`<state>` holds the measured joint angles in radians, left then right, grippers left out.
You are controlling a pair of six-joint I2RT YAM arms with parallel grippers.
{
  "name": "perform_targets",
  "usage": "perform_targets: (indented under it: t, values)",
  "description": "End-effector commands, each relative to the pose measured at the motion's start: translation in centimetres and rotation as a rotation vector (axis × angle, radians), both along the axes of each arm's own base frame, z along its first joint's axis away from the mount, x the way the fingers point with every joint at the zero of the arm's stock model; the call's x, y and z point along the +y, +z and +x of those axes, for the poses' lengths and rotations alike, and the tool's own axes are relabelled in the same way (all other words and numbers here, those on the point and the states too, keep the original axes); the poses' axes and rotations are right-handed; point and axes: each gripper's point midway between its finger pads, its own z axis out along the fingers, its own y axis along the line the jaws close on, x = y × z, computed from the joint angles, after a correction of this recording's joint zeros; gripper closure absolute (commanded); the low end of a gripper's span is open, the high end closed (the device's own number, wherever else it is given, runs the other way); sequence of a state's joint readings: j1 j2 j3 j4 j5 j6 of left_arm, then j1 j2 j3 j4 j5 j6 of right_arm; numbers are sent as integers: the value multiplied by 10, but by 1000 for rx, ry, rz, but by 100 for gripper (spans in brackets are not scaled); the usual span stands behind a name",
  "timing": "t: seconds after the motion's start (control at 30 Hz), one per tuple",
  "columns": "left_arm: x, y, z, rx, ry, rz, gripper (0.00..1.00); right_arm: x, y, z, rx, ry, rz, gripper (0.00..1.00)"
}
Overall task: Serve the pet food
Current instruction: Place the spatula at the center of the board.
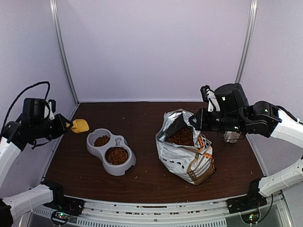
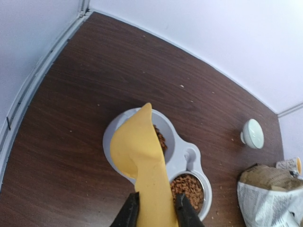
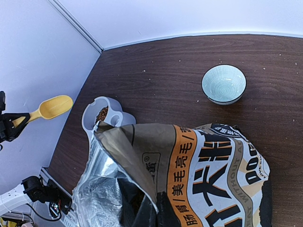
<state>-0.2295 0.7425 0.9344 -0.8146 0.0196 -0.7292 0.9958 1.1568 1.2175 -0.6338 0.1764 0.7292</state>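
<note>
The yellow scoop will go down from my left gripper onto the bare table (image 1: 93,124) (image 2: 116,89), and I should set it just behind the upper cup of the grey double bowl.
The pet food (image 1: 117,155) fills both cups of a grey double bowl (image 1: 124,142) at left centre, and more of it (image 1: 182,137) shows inside the open printed bag (image 1: 189,158). My left gripper (image 1: 66,126) is shut on the handle of a yellow scoop (image 1: 79,126), held above the table to the left of the bowl. In the left wrist view the scoop (image 2: 137,146) hangs over the bowl's upper cup (image 2: 165,124), the fingers (image 2: 127,213) pinching its handle. My right gripper (image 1: 194,120) is shut on the bag's rim (image 3: 128,156), holding its mouth open.
A small pale ribbed bowl (image 3: 224,83) stands on the table behind the bag, near the right wall. Loose crumbs dot the dark wooden tabletop (image 2: 94,85). White walls enclose the table on three sides.
</note>
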Motion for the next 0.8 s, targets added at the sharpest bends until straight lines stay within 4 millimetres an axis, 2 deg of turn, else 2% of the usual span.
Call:
perform_targets:
  t: [0.0, 0.1, 0.23, 0.4, 0.57, 0.77]
  values:
    - [22, -3, 51, -78, 168, 70, 100, -14, -8, 4, 2, -36, -50, 100]
    - [31, -18, 72, -48, 193, 138, 100, -15, -7, 4, 0, -38, -48, 100]
    - [47, -28, 95, -57, 211, 177, 100, -11, -8, 3, 7, -29, -37, 100]
    - [67, -41, 125, -70, 194, 104, 100, -5, -13, 5, 18, -18, -46, 100]
    - [56, -65, 157, -5, 40, 46, 100, 0, -10, 7, 18, -8, -49, 100]
    - [34, -90, 180, 33, -87, -20, 100, 1, -10, 8, 19, -8, -56, 100]
